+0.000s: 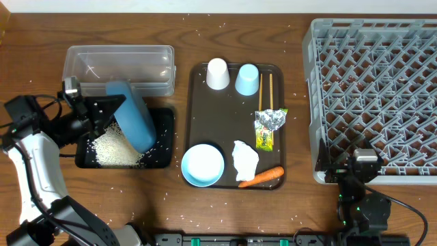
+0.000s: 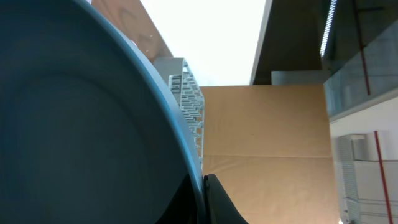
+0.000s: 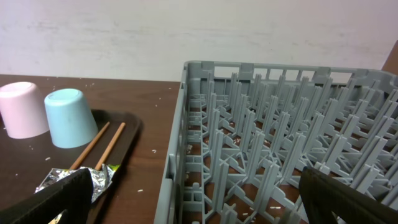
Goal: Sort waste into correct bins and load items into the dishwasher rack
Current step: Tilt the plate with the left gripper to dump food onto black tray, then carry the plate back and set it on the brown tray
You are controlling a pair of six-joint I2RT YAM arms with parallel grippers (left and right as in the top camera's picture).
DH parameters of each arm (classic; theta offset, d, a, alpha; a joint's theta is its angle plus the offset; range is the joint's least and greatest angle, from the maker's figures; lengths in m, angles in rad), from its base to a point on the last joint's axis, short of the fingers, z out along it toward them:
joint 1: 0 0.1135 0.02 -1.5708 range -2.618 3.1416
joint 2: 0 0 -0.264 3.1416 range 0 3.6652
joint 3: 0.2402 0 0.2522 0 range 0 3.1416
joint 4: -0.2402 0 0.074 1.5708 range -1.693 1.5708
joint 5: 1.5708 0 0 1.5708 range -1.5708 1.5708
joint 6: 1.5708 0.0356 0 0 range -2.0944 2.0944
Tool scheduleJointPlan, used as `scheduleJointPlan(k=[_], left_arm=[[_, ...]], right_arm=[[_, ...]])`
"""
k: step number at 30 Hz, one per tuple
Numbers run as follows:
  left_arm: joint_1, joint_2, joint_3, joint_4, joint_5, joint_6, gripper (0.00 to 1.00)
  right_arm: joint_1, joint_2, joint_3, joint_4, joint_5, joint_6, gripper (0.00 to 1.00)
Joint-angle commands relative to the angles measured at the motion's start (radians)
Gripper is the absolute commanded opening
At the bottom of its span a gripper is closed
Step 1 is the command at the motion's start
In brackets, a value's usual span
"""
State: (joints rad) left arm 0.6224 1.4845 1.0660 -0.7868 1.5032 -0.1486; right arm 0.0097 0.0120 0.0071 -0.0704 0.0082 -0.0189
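I should use my left gripper to set the dark-blue plate down on the brown tray (image 1: 223,111) and release it between the white cup and the light-blue bowl.
My left gripper (image 1: 108,108) is shut on the rim of the dark-blue plate (image 1: 133,116), held tilted on edge over the black tray (image 1: 164,137), where a pile of white rice (image 1: 116,149) lies. The plate fills the left part of the left wrist view (image 2: 81,124). The clear tub (image 1: 119,65) stands behind the tray. On the brown tray (image 1: 198,102) are the light-blue bowl (image 1: 203,165), white cup (image 1: 217,73), light-blue cup (image 1: 247,79), chopsticks (image 1: 265,92), foil (image 1: 270,120), wrapper (image 1: 265,139), napkin (image 1: 244,159) and carrot (image 1: 261,176). My right gripper (image 3: 196,199) is open at the grey rack's (image 1: 372,96) front left corner.
Loose rice grains are scattered on the wooden table around the trays and under the rack (image 3: 280,149). The right wrist view also shows the two cups (image 3: 68,117), the chopsticks (image 3: 99,146) and the foil (image 3: 99,180).
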Motion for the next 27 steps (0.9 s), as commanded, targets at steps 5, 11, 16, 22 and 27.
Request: scheduleJointPlan(k=[5,11,16,22,27], left_arm=[[0.007,-0.018,0.002,-0.036,0.069,0.025,0.06],[-0.059,-0.021,0.002,-0.05,0.069,0.025,0.06],[-0.198,-0.04,0.002,-0.042,0.045,0.064,0.06],[-0.43,-0.091,0.003,-0.019,-0.218,0.062,0.06],[-0.636,-0.142,0.014,0.129,-0.361,-0.033,0.06]], right_arm=[[0.005,-0.006,-0.002,-0.004,0.002,-0.008,0.99],[0.005,-0.006,-0.002,-0.004,0.002,-0.008,0.99],[0.005,-0.006,-0.002,-0.004,0.002,-0.008,0.99],[0.005,-0.006,-0.002,-0.004,0.002,-0.008,0.99],[0.005,-0.006,-0.002,-0.004,0.002,-0.008,0.99]])
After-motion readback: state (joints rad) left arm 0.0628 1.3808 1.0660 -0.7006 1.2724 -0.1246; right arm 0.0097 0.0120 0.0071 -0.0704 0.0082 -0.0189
